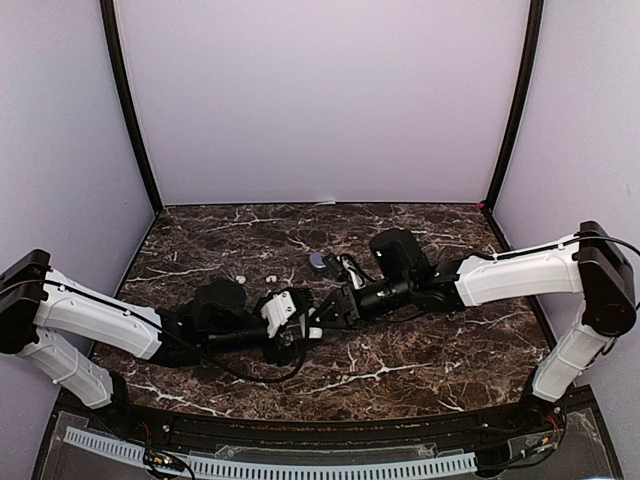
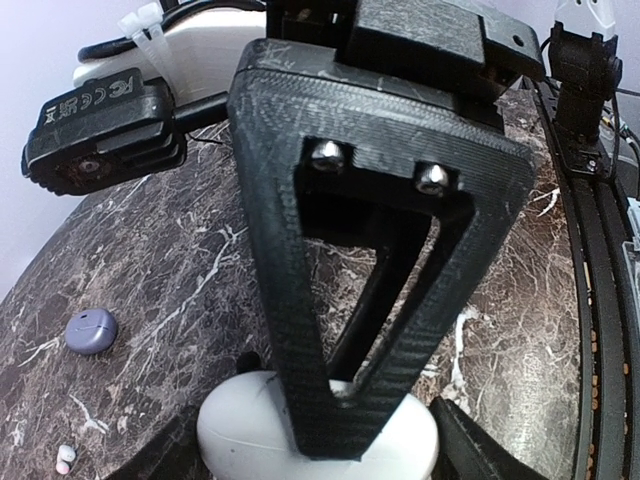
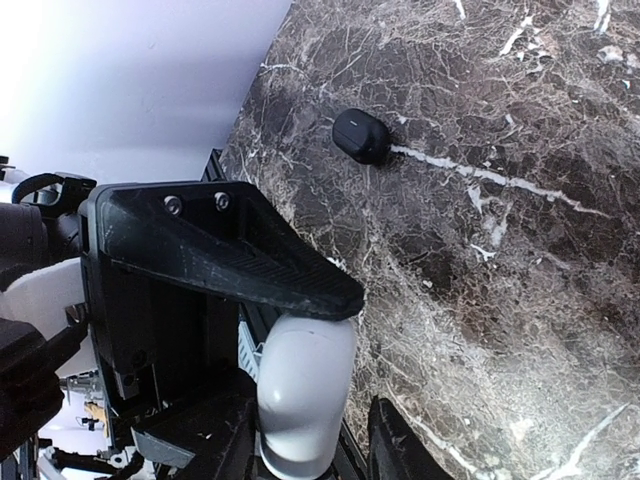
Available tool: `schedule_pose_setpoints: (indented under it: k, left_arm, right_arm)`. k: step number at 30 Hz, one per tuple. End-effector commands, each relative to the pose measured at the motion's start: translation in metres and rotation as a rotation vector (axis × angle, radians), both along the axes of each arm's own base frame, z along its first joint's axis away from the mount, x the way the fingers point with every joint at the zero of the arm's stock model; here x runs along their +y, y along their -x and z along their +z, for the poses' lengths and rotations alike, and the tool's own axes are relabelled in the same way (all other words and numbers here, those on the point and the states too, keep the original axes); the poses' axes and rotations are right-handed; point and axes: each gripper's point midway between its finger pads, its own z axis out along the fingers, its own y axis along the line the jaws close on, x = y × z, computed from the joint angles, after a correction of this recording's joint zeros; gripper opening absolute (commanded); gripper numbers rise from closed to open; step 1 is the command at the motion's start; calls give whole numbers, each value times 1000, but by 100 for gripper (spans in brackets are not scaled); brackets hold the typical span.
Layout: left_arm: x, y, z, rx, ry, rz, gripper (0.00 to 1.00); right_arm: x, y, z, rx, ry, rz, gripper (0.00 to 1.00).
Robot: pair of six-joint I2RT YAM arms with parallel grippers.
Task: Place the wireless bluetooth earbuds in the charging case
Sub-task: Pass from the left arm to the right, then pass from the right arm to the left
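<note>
The white case's narrow ends are in my left gripper, so my right gripper will take the case's flat sides (image 2: pixel 258 418) and turn it before my left gripper takes it again.
The white charging case (image 2: pixel 250 430) is a smooth pebble with its lid down, held just above the marble. My left gripper (image 2: pixel 316 452) is shut on its two narrow ends. My right gripper (image 3: pixel 305 440) comes in from the opposite side, and its black fingers (image 2: pixel 300 300) are closing on the case's (image 3: pixel 305 380) flat faces. In the top view both grippers (image 1: pixel 300 322) (image 1: pixel 322 318) meet at the table's middle. Two tiny white earbuds (image 1: pixel 240 279) (image 1: pixel 268 278) lie loose behind the left arm. One white and pink bud (image 2: pixel 66 458) shows in the left wrist view.
A purple case (image 1: pixel 318 262) (image 2: pixel 91 331) lies shut on the marble behind the grippers. A black case (image 3: pixel 361 135) lies shut on the table, seen past the white case in the right wrist view. Pale walls close the back and both sides.
</note>
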Motion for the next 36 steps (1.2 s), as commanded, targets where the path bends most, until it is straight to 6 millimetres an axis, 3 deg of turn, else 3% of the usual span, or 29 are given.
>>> schedule_pose_setpoints:
  k: [1, 12, 18, 28, 36]
  left_arm:
    - [0, 0, 16, -44, 44, 7, 72]
    - [-3, 1, 13, -21, 46, 5, 75]
    - [-4, 3, 10, 12, 44, -1, 99]
    - [11, 15, 16, 79, 122, 3, 99]
    - [41, 15, 21, 190, 214, 33, 99]
  right_arm:
    - [7, 6, 4, -3, -33, 34, 37]
    - [7, 7, 2, -14, -21, 46, 17]
    - [4, 0, -3, -49, 21, 21, 14]
    - [-11, -24, -17, -111, 107, -40, 11]
    - [-32, -40, -20, -196, 185, -82, 11]
